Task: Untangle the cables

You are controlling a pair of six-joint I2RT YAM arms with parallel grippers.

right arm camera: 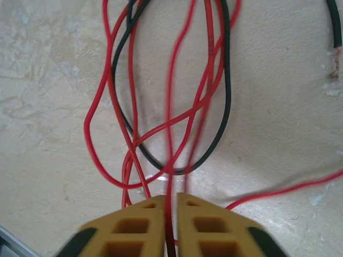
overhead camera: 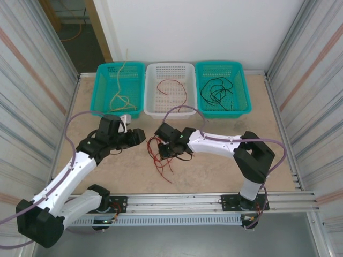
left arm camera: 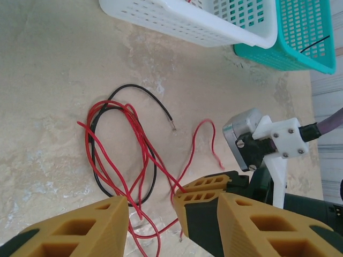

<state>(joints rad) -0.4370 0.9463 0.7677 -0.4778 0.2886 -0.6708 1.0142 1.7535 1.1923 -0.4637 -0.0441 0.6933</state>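
The red cable in my right gripper crosses the black cable and red loops. Next, my left gripper grips the loops (left arm camera: 92, 115) while my right gripper pulls.
A tangle of red cables (overhead camera: 161, 163) and one black cable (left arm camera: 140, 88) lies on the table between my two arms. My right gripper (overhead camera: 164, 151) is low over the tangle and shut on a single red cable (right arm camera: 170, 134), which runs straight out from between its fingertips (right arm camera: 155, 206). The black cable (right arm camera: 225, 107) loops under the red strands just ahead of it. My left gripper (overhead camera: 142, 136) hovers to the left of the tangle, open. In the left wrist view the red loops (left arm camera: 142, 144) lie on the table between and beyond its fingers (left arm camera: 80, 230), and the right gripper (left arm camera: 185, 191) pinches its strand there.
Three baskets stand along the far edge. The left teal basket (overhead camera: 104, 99) holds pale yellow cables, the white basket (overhead camera: 150, 110) a red one, and the right teal basket (overhead camera: 245, 101) black ones. A metal rail (overhead camera: 203, 201) runs along the near edge.
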